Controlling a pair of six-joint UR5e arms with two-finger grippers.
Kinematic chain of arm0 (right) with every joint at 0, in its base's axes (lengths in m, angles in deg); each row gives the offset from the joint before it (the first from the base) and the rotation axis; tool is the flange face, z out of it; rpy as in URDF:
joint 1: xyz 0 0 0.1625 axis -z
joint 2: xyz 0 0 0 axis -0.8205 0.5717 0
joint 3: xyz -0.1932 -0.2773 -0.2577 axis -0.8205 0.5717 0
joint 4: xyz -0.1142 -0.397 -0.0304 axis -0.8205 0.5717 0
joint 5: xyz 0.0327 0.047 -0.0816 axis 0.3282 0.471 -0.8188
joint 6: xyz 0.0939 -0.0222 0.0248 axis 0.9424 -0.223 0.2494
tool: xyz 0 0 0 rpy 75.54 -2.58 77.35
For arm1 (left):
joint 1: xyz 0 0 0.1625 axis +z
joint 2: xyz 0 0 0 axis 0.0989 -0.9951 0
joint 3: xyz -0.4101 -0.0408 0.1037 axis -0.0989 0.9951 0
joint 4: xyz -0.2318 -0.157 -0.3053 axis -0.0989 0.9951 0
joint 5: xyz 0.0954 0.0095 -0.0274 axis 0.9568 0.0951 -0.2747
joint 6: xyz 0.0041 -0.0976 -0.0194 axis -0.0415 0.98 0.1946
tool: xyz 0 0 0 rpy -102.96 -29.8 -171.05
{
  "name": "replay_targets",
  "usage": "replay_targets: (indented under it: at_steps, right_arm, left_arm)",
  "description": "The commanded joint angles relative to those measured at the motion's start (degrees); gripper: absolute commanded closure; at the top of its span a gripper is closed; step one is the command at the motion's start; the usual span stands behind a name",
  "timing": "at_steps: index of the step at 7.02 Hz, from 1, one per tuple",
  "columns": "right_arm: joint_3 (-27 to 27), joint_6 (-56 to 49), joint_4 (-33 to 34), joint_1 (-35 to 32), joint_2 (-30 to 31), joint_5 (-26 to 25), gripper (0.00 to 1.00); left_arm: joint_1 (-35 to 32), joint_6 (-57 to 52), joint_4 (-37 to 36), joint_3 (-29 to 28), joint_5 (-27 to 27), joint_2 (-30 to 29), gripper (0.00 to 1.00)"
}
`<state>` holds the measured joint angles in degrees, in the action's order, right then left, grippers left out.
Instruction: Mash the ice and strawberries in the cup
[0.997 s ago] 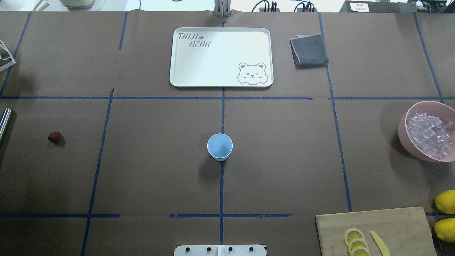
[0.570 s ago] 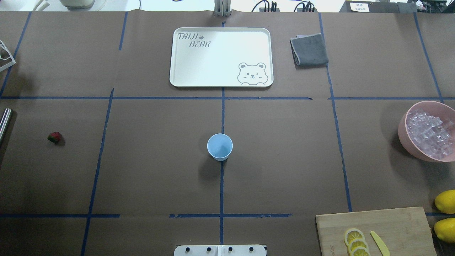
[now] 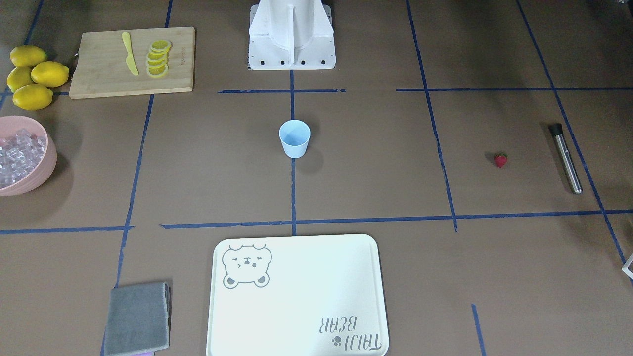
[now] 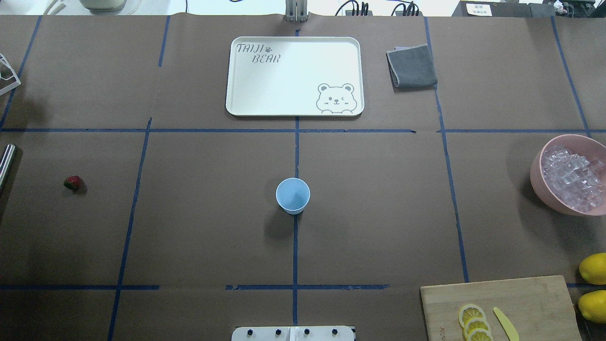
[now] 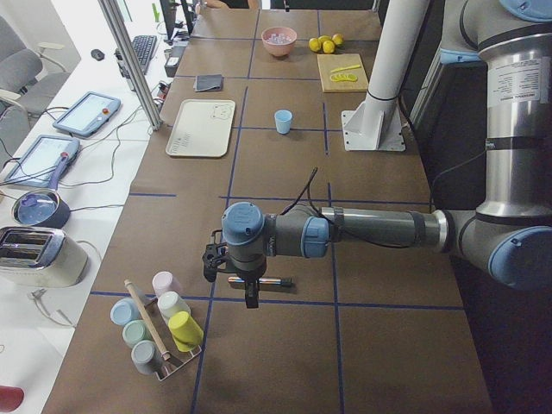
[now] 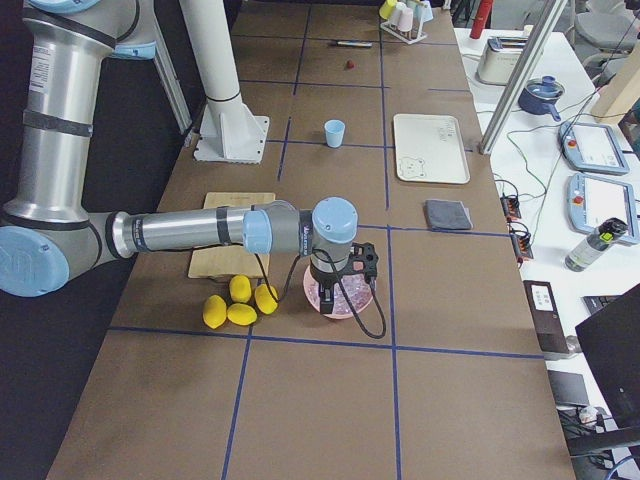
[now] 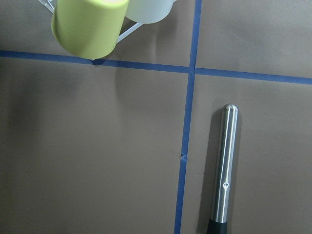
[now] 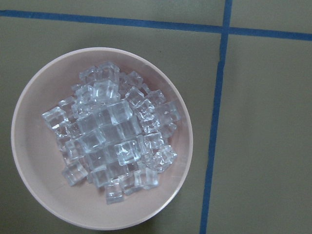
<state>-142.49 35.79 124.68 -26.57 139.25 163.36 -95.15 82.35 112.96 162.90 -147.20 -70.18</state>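
Note:
My right gripper should next close on an ice cube at the middle of the heap (image 3: 20, 158) (image 8: 92, 140) in the pink bowl.
The light-blue cup (image 4: 293, 195) stands upright at the table's middle, and nothing shows inside it; it also shows in the front view (image 3: 294, 138). The red strawberry (image 4: 72, 183) lies alone at far left. The ice (image 8: 114, 146) is heaped in a pink bowl (image 4: 536, 176) at far right. My left gripper (image 5: 250, 291) hangs over a steel muddler (image 7: 224, 161), beyond the overhead view's left edge. My right gripper (image 6: 340, 285) hangs over the ice bowl. Both show only in the side views, so I cannot tell whether they are open or shut.
A white bear tray (image 4: 294, 76) and a grey cloth (image 4: 411, 66) lie at the far side. A cutting board (image 4: 502, 303) holds lemon slices and a yellow knife, with whole lemons (image 4: 592, 268) beside it. A rack of cups (image 5: 159, 332) stands at the left end.

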Motion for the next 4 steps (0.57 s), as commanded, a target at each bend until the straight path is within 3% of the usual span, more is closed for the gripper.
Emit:
replay_targets:
  at_steps: [1,2,4]
  right_arm:
    - [-1.65,21.11,-5.37,7.92,-0.41,0.65,0.04]
    - [-1.57,30.98,-10.11,10.40,-0.41,-0.05,0.05]
    - [-1.13,42.63,-11.65,12.35,-0.50,-3.90,0.05]
  left_arm:
    - [0.00,-0.11,0.07,0.25,0.00,0.02,0.00]
    - [0.00,-0.11,0.07,0.33,0.00,0.02,0.00]
    - [0.00,-0.11,0.07,0.34,0.00,0.02,0.00]
